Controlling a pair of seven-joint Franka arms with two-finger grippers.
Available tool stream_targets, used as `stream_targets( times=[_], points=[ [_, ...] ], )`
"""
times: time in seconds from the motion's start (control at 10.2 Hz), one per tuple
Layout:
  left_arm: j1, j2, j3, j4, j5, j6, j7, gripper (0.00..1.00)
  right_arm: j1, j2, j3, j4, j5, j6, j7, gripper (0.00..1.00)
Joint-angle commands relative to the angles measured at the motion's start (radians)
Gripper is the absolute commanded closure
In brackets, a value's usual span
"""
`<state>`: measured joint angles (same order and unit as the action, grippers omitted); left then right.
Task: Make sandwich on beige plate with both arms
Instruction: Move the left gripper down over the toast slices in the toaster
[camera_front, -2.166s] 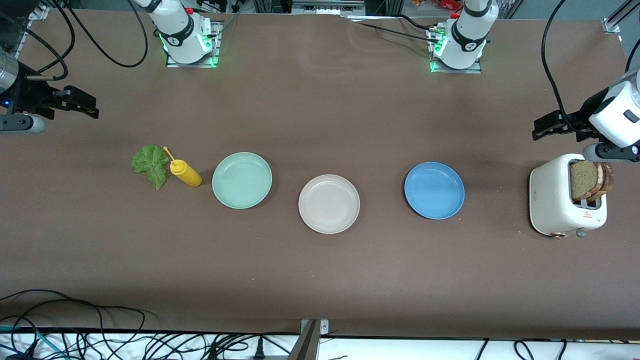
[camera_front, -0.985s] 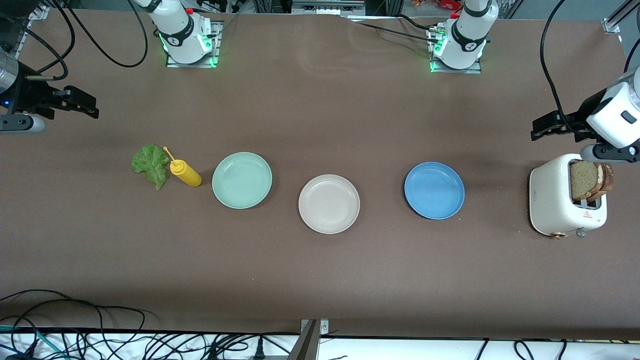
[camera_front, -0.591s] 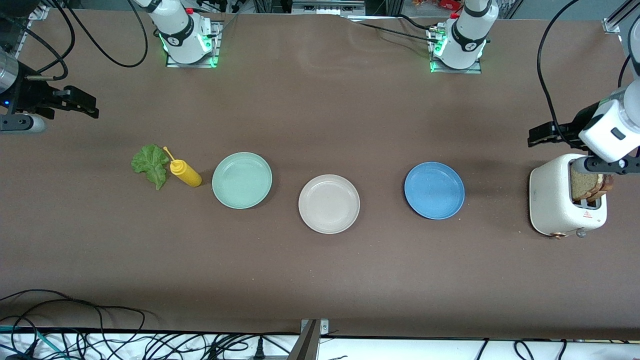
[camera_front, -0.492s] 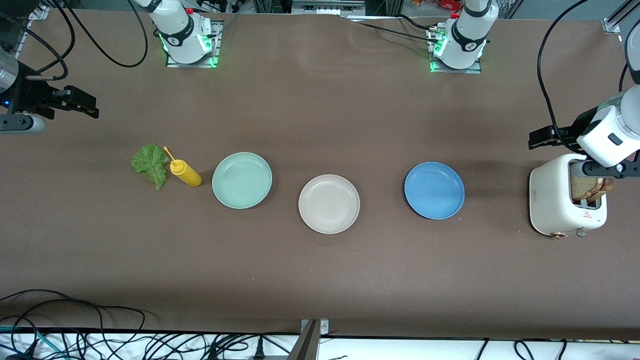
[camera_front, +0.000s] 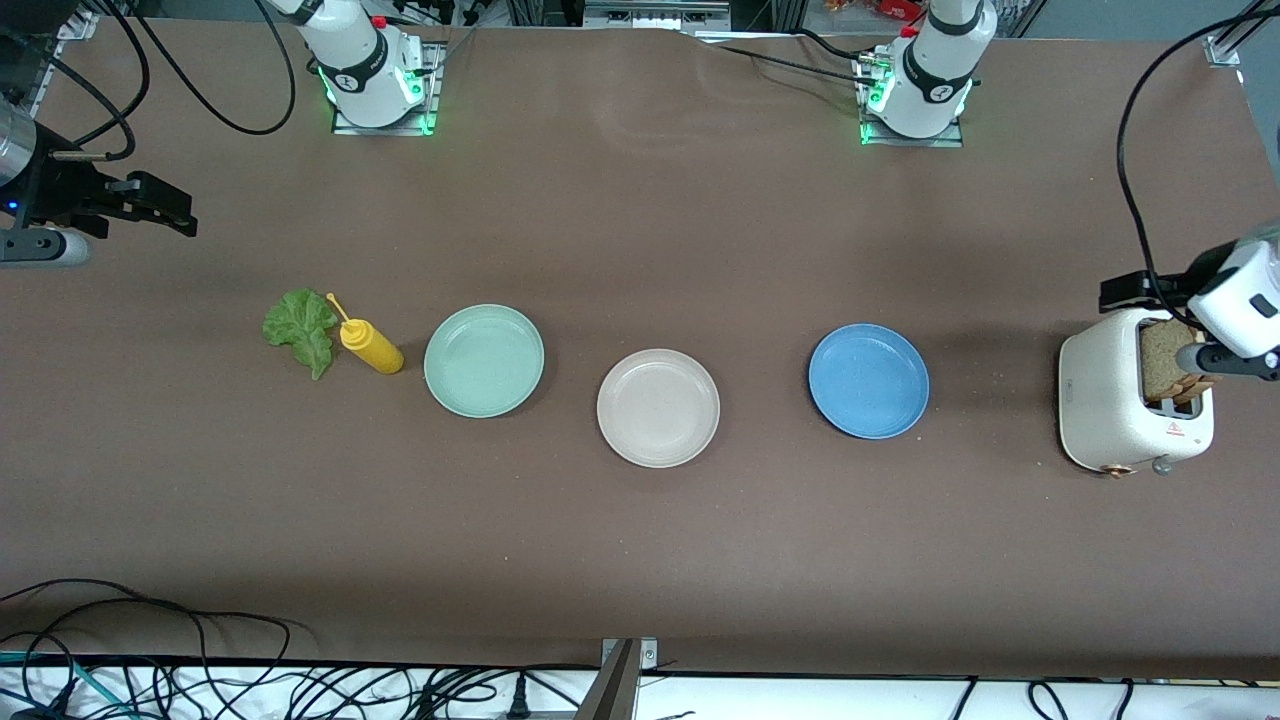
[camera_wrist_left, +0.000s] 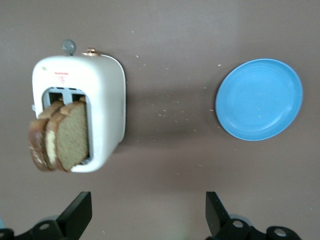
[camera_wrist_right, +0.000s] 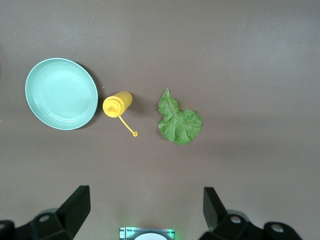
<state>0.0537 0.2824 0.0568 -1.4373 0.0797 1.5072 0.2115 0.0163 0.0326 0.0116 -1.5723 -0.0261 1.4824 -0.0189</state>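
Note:
The robot's left gripper should close on the brown bread slice nearest the blue plate, at the slice's end (camera_front: 1180, 336) (camera_wrist_left: 66, 161) away from the white toaster's grey knob.
The beige plate (camera_front: 658, 408) lies bare at the table's middle. No sandwich is in view. Brown bread slices (camera_front: 1163, 360) (camera_wrist_left: 65, 135) stand upright in a white toaster (camera_front: 1105, 400) (camera_wrist_left: 102, 95) at the left arm's end. A green lettuce leaf (camera_front: 300, 328) (camera_wrist_right: 178, 121) lies flat on the table at the right arm's end. My left gripper (camera_front: 1128, 290) (camera_wrist_left: 148, 212) hangs open over bare table right beside the toaster, holding nothing. My right gripper (camera_front: 183, 212) (camera_wrist_right: 147, 207) waits open and empty over the table's right-arm end.
A yellow squeeze bottle (camera_front: 372, 347) (camera_wrist_right: 117, 104) lies on its side between the lettuce and a mint-green plate (camera_front: 484, 360) (camera_wrist_right: 61, 93). A blue plate (camera_front: 868, 380) (camera_wrist_left: 259, 99) sits between the beige plate and the toaster. Cables trail along the table's near edge.
My left arm has swung toward its end of the table and now hangs over the toaster, covering part of the bread in the front view. The right arm has not moved.

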Motion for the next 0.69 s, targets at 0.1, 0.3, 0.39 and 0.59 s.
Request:
stream_targets(
  times=[0.1, 0.3, 0.39, 0.59],
  points=[
    [0.096, 0.079, -0.006, 0.008, 0.022, 0.089, 0.197, 0.0, -0.004, 0.0, 0.001, 0.017, 0.008, -0.02, -0.013, 0.0],
    [0.139, 0.124, -0.008, 0.003, 0.014, 0.148, 0.326, 0.0, -0.004, 0.0, 0.001, 0.017, 0.008, -0.021, -0.012, 0.0],
    [0.155, 0.127, -0.008, -0.017, 0.009, 0.171, 0.344, 0.0, -0.004, 0.0, 0.001, 0.018, 0.008, -0.021, -0.012, 0.0],
    [0.164, 0.127, -0.008, -0.072, 0.008, 0.221, 0.351, 0.0, -0.004, 0.0, 0.001, 0.017, 0.008, -0.021, -0.012, 0.0]
  ],
)
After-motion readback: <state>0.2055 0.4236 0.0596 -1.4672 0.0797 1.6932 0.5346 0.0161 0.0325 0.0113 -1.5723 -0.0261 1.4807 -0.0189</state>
